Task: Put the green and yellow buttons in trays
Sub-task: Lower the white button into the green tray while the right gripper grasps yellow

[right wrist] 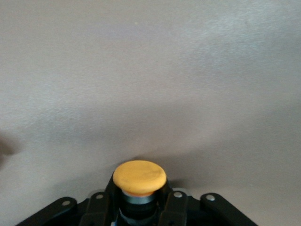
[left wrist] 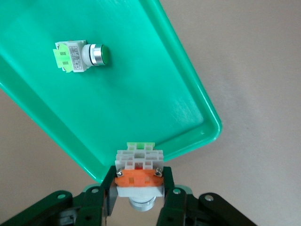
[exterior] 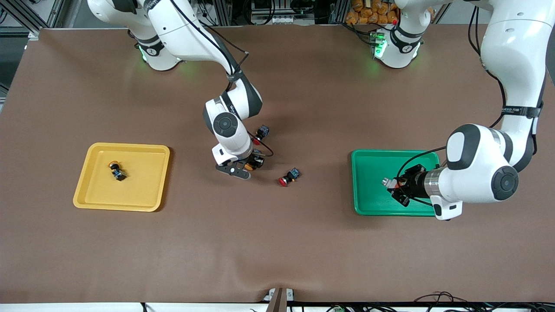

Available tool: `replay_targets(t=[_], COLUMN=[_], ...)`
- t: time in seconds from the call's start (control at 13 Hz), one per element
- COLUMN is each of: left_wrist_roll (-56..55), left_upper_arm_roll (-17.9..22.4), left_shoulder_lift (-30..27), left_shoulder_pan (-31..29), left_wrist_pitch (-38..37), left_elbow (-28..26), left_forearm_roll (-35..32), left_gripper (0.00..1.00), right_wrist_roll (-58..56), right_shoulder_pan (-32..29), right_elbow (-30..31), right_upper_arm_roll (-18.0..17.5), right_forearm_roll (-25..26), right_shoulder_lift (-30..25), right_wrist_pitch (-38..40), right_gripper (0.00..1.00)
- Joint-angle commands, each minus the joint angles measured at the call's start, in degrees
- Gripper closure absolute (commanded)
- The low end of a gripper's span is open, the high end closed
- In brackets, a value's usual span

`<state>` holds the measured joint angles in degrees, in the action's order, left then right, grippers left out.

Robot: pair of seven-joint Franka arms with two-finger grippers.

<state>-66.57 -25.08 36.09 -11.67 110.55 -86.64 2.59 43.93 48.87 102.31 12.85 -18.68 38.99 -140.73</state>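
My left gripper will let go of the orange-banded switch beside the green-capped button [exterior: 387, 187] [left wrist: 127, 98], on the side of the green tray that faces the red-capped switches.
My left gripper [exterior: 393, 185] is shut on a switch [left wrist: 139, 167] with a white-grey body, an orange band and a silver collar. Its cap is hidden. It hangs over the green tray [exterior: 368, 167], by a corner of its rim [left wrist: 207, 129]. A green-capped button [left wrist: 81, 55] lies in that tray. My right gripper [exterior: 248, 167] is shut on a yellow button [right wrist: 139, 177] low over the mat in the middle of the table. Another yellow button [exterior: 117, 170] lies in the yellow tray [exterior: 99, 195].
Two red-capped switches lie on the brown mat by my right gripper: one [exterior: 261, 133] farther from the front camera, one [exterior: 288, 177] nearer and toward the green tray.
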Motion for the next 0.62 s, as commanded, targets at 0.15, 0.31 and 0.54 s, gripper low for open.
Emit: replay_targets(t=[0.15, 0.31, 0.54], left_wrist_roll=[4.1, 4.8, 6.2], left_upper_arm_roll=[-0.7, -0.4, -0.2], left_shoulder_lift=[-0.6, 0.0, 1.4], left_shoulder_pan=[-0.8, -0.8, -1.8], left_wrist_pitch=[7.5, 7.9, 8.5], left_elbow=[-7.6, -7.8, -7.7], left_forearm_roll=[-1.0, -1.4, -2.3], left_gripper=[1.0, 1.0, 1.0], right_wrist_roll=[-8.9, -11.0, -22.3], right_shoulder_pan=[-0.4, -0.4, -1.4], right_elbow=[0.5, 2.4, 7.4], right_upper_arm_roll=[7.3, 10.6, 14.4], right_forearm_roll=[0.5, 2.8, 4.9], right_shoulder_lift=[-8.3, -10.8, -13.3], right_wrist_pitch=[18.4, 21.3, 21.2], right_gripper=[1.0, 1.0, 1.0])
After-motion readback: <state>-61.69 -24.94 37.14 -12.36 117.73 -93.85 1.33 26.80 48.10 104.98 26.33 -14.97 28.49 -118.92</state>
